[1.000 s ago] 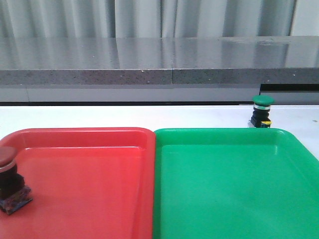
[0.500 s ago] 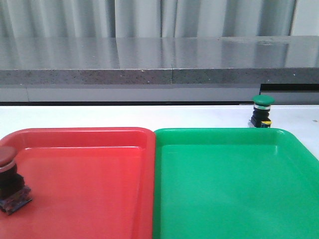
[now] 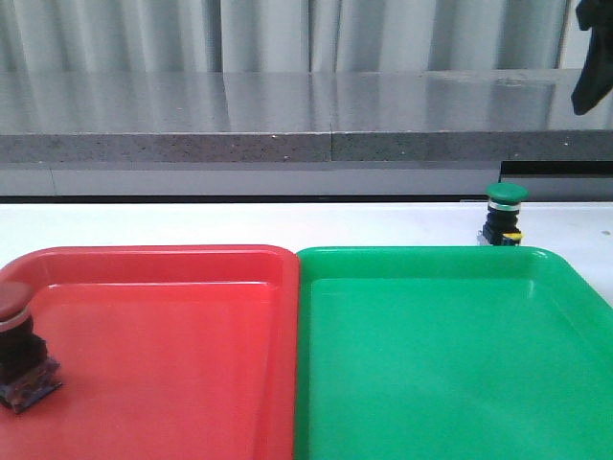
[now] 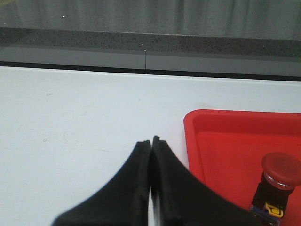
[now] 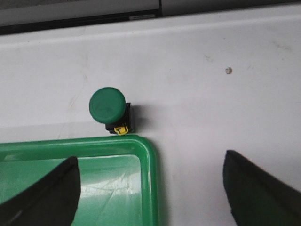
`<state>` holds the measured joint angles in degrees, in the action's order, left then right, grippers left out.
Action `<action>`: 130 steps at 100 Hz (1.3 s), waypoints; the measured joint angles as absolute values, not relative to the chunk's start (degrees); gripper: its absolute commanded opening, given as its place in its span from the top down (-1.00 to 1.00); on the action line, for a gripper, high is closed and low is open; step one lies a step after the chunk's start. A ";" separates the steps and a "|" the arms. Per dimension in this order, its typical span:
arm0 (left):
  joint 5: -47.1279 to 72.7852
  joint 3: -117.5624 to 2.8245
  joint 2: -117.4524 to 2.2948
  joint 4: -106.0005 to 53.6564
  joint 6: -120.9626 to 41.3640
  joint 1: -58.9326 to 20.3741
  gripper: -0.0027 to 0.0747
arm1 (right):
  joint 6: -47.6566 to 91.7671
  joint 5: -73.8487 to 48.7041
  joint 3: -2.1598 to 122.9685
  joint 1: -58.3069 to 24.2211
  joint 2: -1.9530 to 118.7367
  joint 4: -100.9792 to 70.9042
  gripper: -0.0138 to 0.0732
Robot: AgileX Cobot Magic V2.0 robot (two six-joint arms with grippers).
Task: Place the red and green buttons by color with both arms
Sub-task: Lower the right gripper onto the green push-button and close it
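Note:
The green button stands just behind the green tray, and next my right gripper needs to close around the round top (image 3: 507, 193) (image 5: 107, 105) of that button.
The red button (image 3: 15, 331) stands upright at the left edge of the red tray (image 3: 192, 259); it also shows in the left wrist view (image 4: 281, 172). My left gripper (image 4: 151, 140) is shut and empty over the white table, just outside the red tray's corner (image 4: 193, 122). The green button (image 3: 505, 211) stands on the white table just behind the green tray's far right corner (image 3: 517, 254). In the right wrist view the green button (image 5: 108, 106) is ahead of my open, empty right gripper (image 5: 150, 157), which hovers over the green tray's corner (image 5: 148, 146).
A dark part of my right arm (image 3: 594, 57) hangs at the top right of the front view. A grey stone ledge (image 3: 287, 144) runs along the back of the white table (image 3: 239, 225). The two trays sit side by side.
A dark part of my right arm has come into the front view at the top right. The buttons and trays have not moved.

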<state>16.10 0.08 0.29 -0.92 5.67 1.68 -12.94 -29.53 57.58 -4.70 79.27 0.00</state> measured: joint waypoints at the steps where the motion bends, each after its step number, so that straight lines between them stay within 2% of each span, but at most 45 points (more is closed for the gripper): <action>1: 16.10 0.08 0.29 -0.92 5.67 1.68 0.98 | -13.51 -29.53 57.86 -4.95 79.56 0.00 -0.74; 69: 16.19 0.08 0.29 -0.92 5.67 1.68 0.98 | -17.28 -37.64 82.96 -8.82 105.43 3.46 -0.74; 112: 16.19 0.08 0.29 -0.92 5.67 1.68 0.98 | -14.18 -43.07 85.64 -10.18 113.23 0.78 -0.73; 119: 16.19 0.08 0.29 -0.92 5.67 1.68 0.98 | -13.80 -43.74 85.64 -10.18 113.36 0.66 -0.64; 130: 16.19 0.08 0.29 -0.92 5.67 1.68 0.98 | -13.53 -43.98 85.64 -10.22 113.36 0.46 -0.28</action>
<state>16.19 0.08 0.29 -0.92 5.67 1.68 -13.53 -43.98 85.64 -10.22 113.36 0.46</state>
